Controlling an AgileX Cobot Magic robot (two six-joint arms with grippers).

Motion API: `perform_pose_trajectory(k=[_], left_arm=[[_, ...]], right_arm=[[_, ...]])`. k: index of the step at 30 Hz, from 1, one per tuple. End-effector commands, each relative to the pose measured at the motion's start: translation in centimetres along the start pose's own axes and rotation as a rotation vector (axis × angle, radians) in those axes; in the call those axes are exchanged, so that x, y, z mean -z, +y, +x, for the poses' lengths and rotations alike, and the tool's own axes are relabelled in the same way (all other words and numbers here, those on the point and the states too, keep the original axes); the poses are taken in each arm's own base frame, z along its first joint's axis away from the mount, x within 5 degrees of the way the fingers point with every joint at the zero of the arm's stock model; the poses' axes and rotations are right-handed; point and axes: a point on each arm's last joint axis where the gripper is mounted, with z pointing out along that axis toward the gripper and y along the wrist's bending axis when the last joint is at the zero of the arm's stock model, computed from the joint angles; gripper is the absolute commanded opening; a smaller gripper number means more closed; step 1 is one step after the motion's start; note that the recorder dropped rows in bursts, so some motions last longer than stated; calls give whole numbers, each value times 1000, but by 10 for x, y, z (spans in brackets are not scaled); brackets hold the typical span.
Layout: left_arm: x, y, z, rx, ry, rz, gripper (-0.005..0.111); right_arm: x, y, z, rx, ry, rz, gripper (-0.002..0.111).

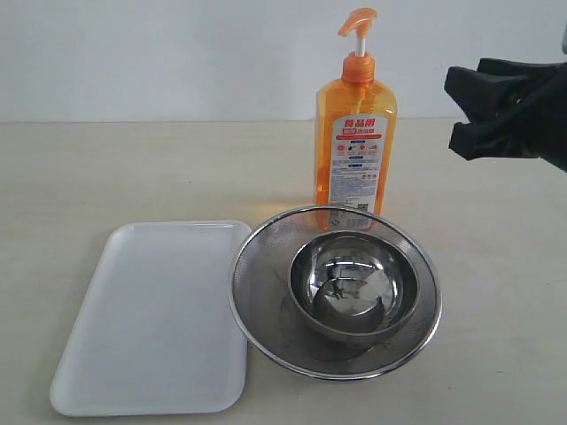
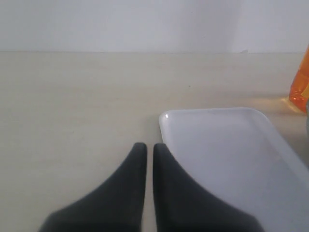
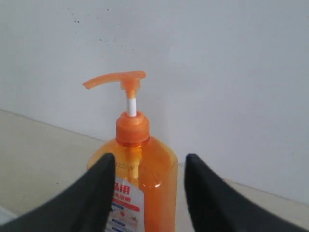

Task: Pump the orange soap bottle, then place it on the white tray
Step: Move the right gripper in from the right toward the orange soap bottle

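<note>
The orange soap bottle is next for my right gripper, which should go to it and close around its body, at the middle of its label (image 1: 358, 158) (image 3: 129, 217).
The orange soap bottle (image 1: 355, 133) stands upright behind the steel strainer, its pump head (image 1: 358, 19) raised on the white stem. My right gripper (image 1: 459, 113) hovers open to the bottle's right at shoulder height, a gap apart from it. In the right wrist view the bottle (image 3: 135, 179) stands ahead, beyond the spread fingertips (image 3: 105, 163) of the right gripper (image 3: 147, 162). The white tray (image 1: 159, 314) lies flat at front left. My left gripper (image 2: 146, 149) is shut, empty, low over the table by the tray's (image 2: 227, 154) corner; it is outside the exterior view.
A round steel mesh strainer (image 1: 257, 283) holding a steel bowl (image 1: 354, 283) sits right in front of the bottle, touching the tray's right edge. A pale wall runs behind the table. An orange edge of the bottle (image 2: 299, 87) shows in the left wrist view.
</note>
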Motion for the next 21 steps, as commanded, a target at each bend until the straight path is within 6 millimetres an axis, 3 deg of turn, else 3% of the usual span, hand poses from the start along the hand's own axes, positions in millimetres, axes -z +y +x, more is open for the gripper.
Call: perform_pose_trajectory(k=[1,4,9,13,21], left_arm=[[0,0,0,5,-3,-5,5],[0,0,0,5,-3,-5,5],[0,0,0,5,-3,-5,5],[0,0,0,5,-3,-5,5],[0,0,0,5,-3,-5,5]], right_arm=[[-18,-9,4,36,-27,-112,63],[-41,-22,14,31,-38,-188,72],[-62,-40,36,71,-66,-362,72],[-79,-62,61,75,-17,-364,72],[-98,-71,76,123,5,-423,72]])
